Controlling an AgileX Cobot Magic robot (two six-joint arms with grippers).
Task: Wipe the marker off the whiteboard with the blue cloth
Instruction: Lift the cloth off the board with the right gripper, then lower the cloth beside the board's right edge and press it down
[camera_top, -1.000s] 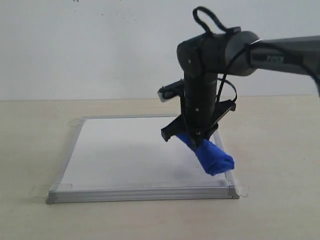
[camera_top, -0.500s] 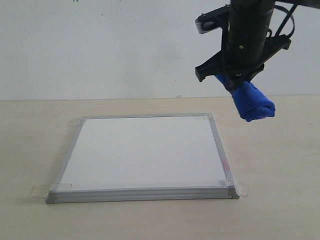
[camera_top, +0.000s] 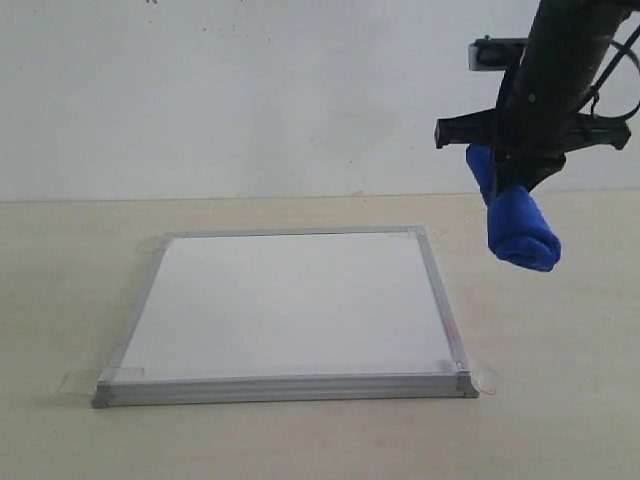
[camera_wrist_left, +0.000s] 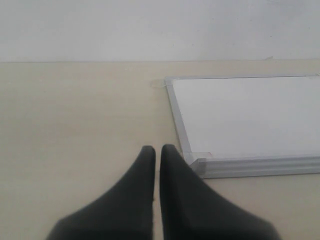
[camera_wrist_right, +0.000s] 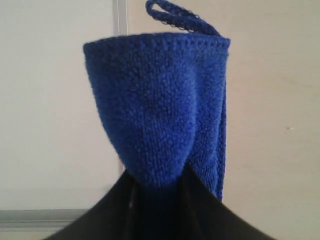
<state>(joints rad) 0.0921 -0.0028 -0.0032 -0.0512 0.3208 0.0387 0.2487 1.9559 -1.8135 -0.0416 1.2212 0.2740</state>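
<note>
The robot's right gripper should lay the blue cloth down on the table (camera_top: 494, 328) (camera_wrist_right: 164, 150) along the near short edge of the whiteboard.
The whiteboard (camera_top: 290, 300) lies flat on the table, its white face plain with no marker lines showing. My right gripper (camera_top: 512, 175) hangs high in the air beyond the board's right edge, shut on the blue cloth (camera_top: 518, 222), a thick roll that dangles below the fingers. In the right wrist view the blue cloth (camera_wrist_right: 160, 110) fills the middle, pinched between the black fingers (camera_wrist_right: 220, 215), with the whiteboard (camera_wrist_right: 55, 100) on the left and the table on the right. My left gripper (camera_wrist_left: 157, 149) is shut and empty, high over the table beside a corner of the whiteboard (camera_wrist_left: 250, 115); it is outside the exterior view.
The light wooden table (camera_top: 560, 400) stretches around the board, with a pale wall (camera_top: 250, 90) behind it. Clear tape tabs (camera_top: 484, 380) stick out at the board's corners. The cloth's hanging loop (camera_wrist_right: 175, 17) pokes past its end.
My right gripper has lifted the blue cloth off the board's near right part, risen well above it and swung right past the board's edge. The board's face stays plain white.
</note>
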